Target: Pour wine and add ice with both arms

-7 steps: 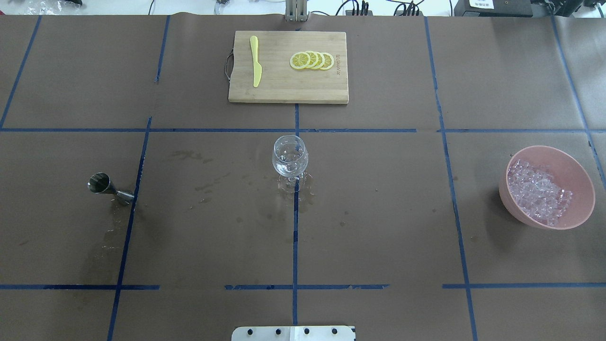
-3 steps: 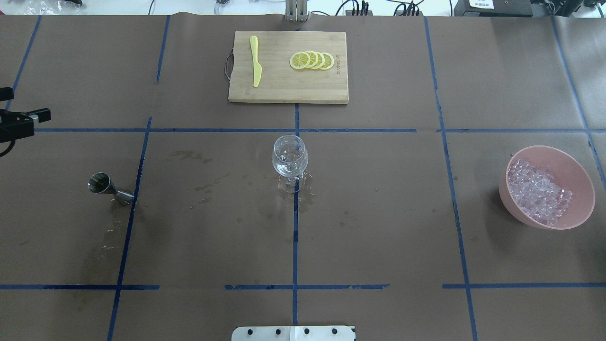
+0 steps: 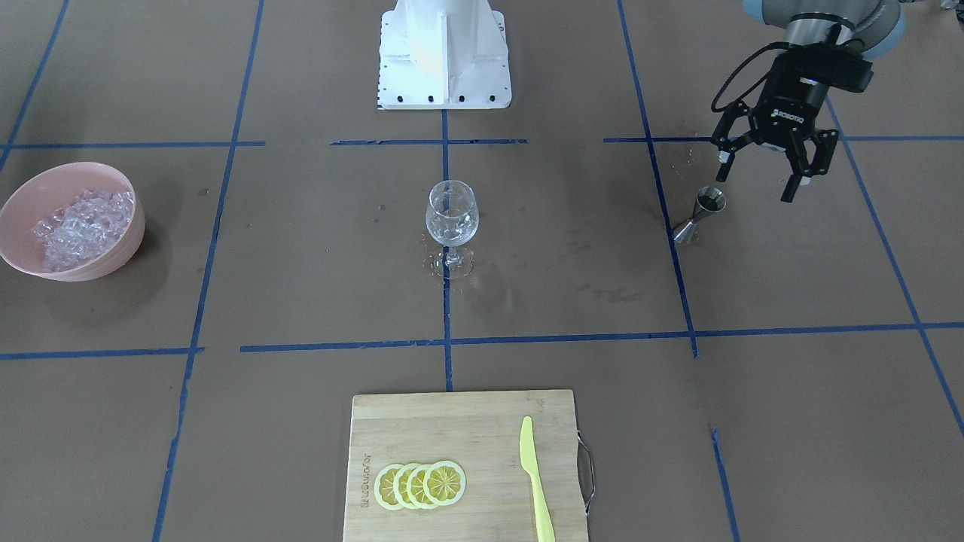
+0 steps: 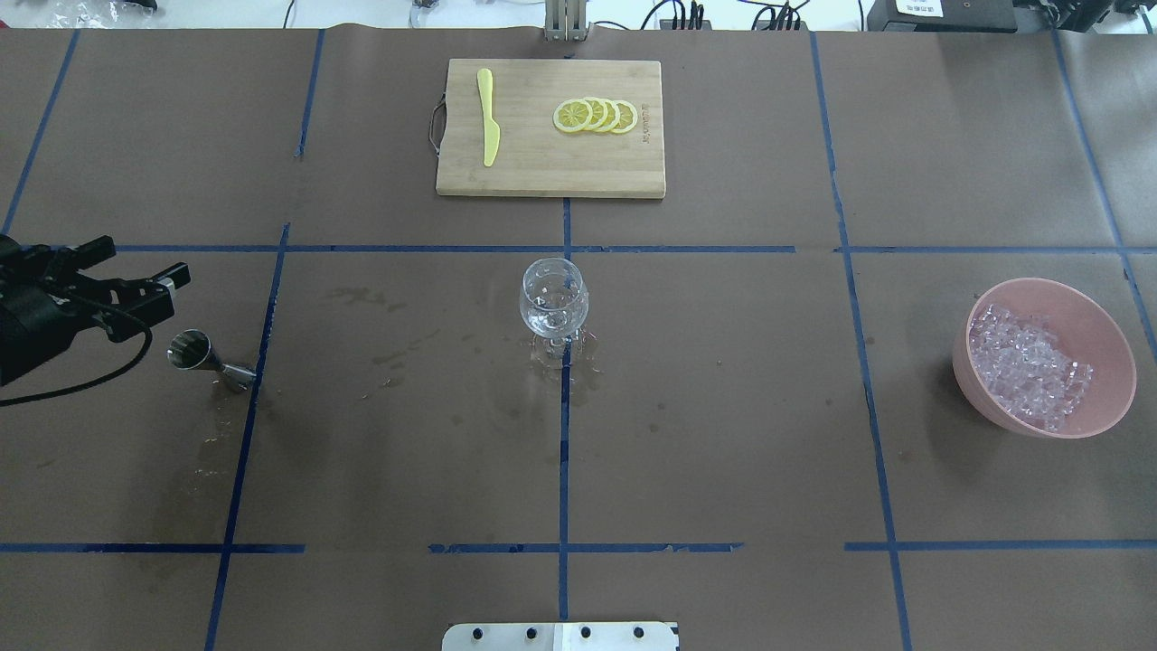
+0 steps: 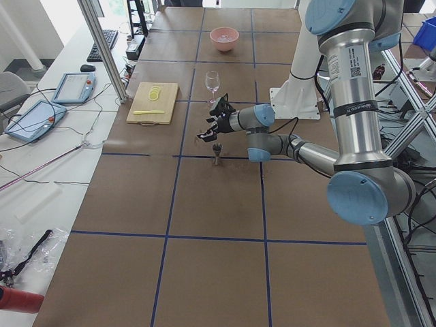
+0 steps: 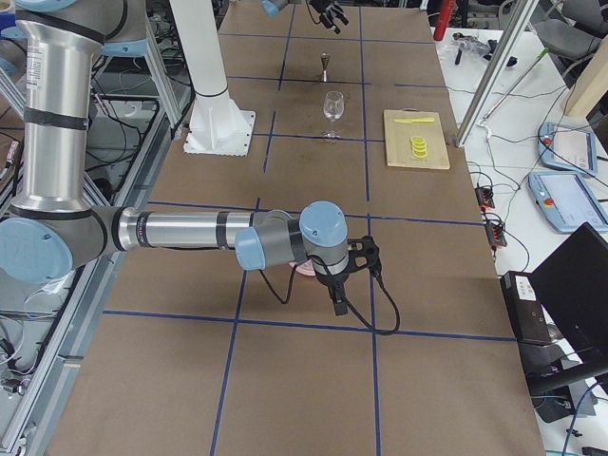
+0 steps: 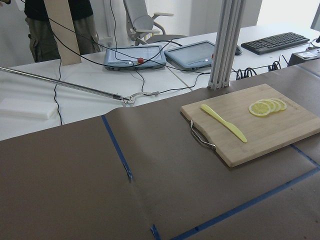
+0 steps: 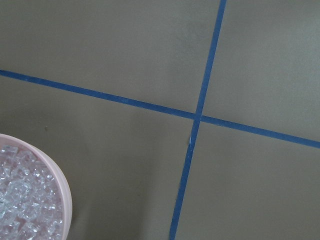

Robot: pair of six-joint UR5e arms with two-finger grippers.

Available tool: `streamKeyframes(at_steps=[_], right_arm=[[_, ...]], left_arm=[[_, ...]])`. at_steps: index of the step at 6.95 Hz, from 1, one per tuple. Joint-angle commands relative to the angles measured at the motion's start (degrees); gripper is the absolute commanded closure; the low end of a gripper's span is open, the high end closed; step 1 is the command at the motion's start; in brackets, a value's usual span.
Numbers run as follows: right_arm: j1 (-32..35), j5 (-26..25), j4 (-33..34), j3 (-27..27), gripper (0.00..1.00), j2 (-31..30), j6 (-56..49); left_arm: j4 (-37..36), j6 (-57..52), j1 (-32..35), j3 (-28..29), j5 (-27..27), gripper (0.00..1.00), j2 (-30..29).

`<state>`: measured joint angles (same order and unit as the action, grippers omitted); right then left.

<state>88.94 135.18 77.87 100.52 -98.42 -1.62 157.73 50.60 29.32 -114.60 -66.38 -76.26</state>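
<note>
The robot's left gripper should close on the narrow middle (image 3: 696,217) of the steel jigger, under the upper cup of the jigger.
A clear wine glass (image 4: 553,298) stands upright at the table's centre, also seen in the front view (image 3: 452,214). A steel jigger (image 4: 201,355) (image 3: 700,213) stands on the robot's left. My left gripper (image 4: 137,259) (image 3: 755,187) hangs open just beside and above the jigger, nothing between its fingers. The ice (image 4: 1026,366) (image 8: 20,200) fills a pink bowl (image 4: 1107,334) on the robot's right. My right gripper (image 6: 337,293) hovers to the right of that bowl; it is open. The wine is out of view.
A bamboo cutting board (image 4: 533,172) with lemon slices (image 4: 597,116) and a yellow knife (image 4: 488,117) lies at the far middle. Wet stains mark the paper around the glass and jigger. The white pedestal (image 3: 444,53) stands at the robot's side.
My left gripper has come in from the overhead view's left edge and moved right and nearer, up to the jigger. Glass, jigger and bowl have not moved.
</note>
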Motion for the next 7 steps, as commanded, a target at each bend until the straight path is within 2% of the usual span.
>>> streamKeyframes(at_steps=[1,2,4,7], right_arm=[[0.00,0.00,0.00,-0.06,0.00,-0.11,-0.05],[0.00,0.00,0.00,-0.06,0.00,-0.11,-0.05],[0.00,-0.09,0.00,-0.15,0.00,-0.11,-0.05],[0.00,-0.09,0.00,-0.41,0.00,-0.11,-0.05]], left_arm=[[-0.05,8.25,-11.79,4.35,18.84,0.00,0.24],[0.04,9.68,-14.71,6.39,23.79,0.00,-0.02],[0.13,11.18,-17.89,9.12,28.39,0.00,-1.60],[0.13,12.42,-19.39,13.60,30.17,0.00,-2.93]])
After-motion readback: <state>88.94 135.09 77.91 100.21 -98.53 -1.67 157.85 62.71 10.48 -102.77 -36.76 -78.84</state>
